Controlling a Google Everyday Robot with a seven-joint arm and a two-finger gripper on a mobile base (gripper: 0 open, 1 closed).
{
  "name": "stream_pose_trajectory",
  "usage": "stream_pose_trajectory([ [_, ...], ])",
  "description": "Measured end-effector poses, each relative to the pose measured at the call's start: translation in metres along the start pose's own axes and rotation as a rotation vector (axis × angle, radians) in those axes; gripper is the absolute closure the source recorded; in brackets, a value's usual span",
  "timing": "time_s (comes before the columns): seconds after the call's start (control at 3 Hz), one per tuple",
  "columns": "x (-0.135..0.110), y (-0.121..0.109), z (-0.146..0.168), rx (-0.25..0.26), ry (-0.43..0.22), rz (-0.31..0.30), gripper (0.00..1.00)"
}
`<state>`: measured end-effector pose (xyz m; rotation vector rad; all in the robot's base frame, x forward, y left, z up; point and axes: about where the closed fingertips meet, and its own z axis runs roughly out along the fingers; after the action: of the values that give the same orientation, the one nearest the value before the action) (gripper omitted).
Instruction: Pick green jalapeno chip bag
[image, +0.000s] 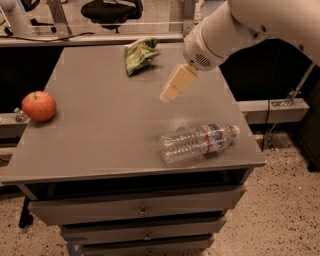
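Note:
The green jalapeno chip bag has its far end (150, 46) nearest the table's far edge. My gripper goes to that end next and closes there.
The green jalapeno chip bag (140, 54) lies crumpled near the far edge of the grey table (100, 135), a little left of the middle. My gripper (167, 95) hangs from the white arm that comes in from the upper right. It hovers above the table's middle, to the right of the bag and nearer the camera, apart from it and holding nothing.
A clear plastic water bottle (197, 142) lies on its side near the front right edge. A red apple (39, 106) sits at the left edge. Drawers are below the tabletop. A grey ledge (272, 107) stands to the right.

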<state>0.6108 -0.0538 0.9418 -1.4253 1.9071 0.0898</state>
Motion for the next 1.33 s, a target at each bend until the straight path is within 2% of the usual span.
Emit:
stream_pose_trajectory([
  [0.33, 0.000, 0.000, 0.000, 0.000, 0.000, 0.000, 0.00],
  [0.67, 0.001, -0.008, 0.013, 0.014, -0.043, 0.019, 0.00],
  [1.33, -0.002, -0.069, 0.083, 0.056, -0.190, 0.169, 0.00],
])
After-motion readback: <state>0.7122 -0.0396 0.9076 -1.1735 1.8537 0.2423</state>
